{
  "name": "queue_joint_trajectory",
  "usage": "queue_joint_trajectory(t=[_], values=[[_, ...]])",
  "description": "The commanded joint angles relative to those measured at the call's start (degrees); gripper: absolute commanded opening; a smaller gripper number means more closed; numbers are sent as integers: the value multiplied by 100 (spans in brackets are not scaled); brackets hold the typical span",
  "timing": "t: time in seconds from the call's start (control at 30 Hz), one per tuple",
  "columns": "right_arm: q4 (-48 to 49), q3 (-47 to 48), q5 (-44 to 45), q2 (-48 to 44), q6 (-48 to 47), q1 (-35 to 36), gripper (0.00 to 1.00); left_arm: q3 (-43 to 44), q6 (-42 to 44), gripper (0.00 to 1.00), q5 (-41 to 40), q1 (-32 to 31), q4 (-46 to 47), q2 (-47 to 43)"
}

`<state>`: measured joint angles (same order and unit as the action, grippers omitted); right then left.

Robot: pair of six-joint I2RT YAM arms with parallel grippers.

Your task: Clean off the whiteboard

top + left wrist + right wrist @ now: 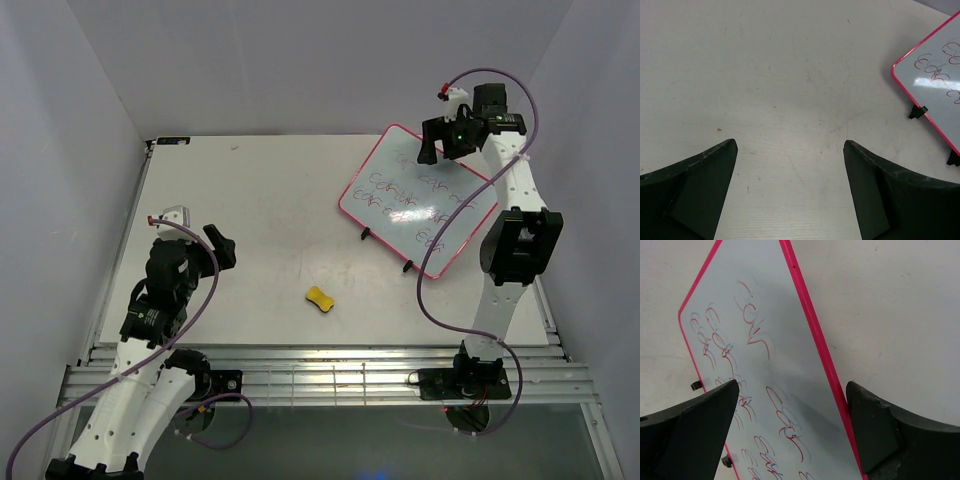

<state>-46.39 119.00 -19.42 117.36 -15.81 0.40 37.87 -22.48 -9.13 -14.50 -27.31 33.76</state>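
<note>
The middle of the far pink-red edge (444, 155) (841, 400) of the whiteboard, the side opposite the black clips, will be gripped by my right gripper.
The whiteboard (420, 200), white with a pink-red frame and red scribbles, stands tilted at the right back of the table, its far edge raised. It has two small black clips on its near-left edge. It also shows in the left wrist view (935, 75) and the right wrist view (765, 370). My right gripper (437, 143) is open and empty above the board's far edge; its jaws straddle the frame (790, 410). My left gripper (222, 245) is open and empty over bare table at the left (790, 165). A small yellow sponge (320, 298) lies on the table between the arms.
The table (260, 200) is a pale board inside white walls on the left, back and right. A metal rail (320, 365) runs along the near edge by the arm bases. Purple cables loop from both arms.
</note>
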Motion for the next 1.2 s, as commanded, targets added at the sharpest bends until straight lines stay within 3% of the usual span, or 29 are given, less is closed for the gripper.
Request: queue_joint_trajectory(t=[0.0,0.37,0.7,0.9,1.17], values=[[-353,106,-1307,-249,-132,-251,91,-25,68,98,86,-44,130,-36],[-626,-201,-1731,-582,-255,-366,80,-16,77,98,60,-70,129,17],[-819,-588,-1802,-811,-255,-366,58,-25,77,98,16,-79,112,-1],[-766,-852,-1811,-1066,-212,-348,54,-25,77,98,-1,-79,112,-1],[-652,-1203,-1469,-1128,-159,-330,55,-25,77,98,7,-79,112,-10]])
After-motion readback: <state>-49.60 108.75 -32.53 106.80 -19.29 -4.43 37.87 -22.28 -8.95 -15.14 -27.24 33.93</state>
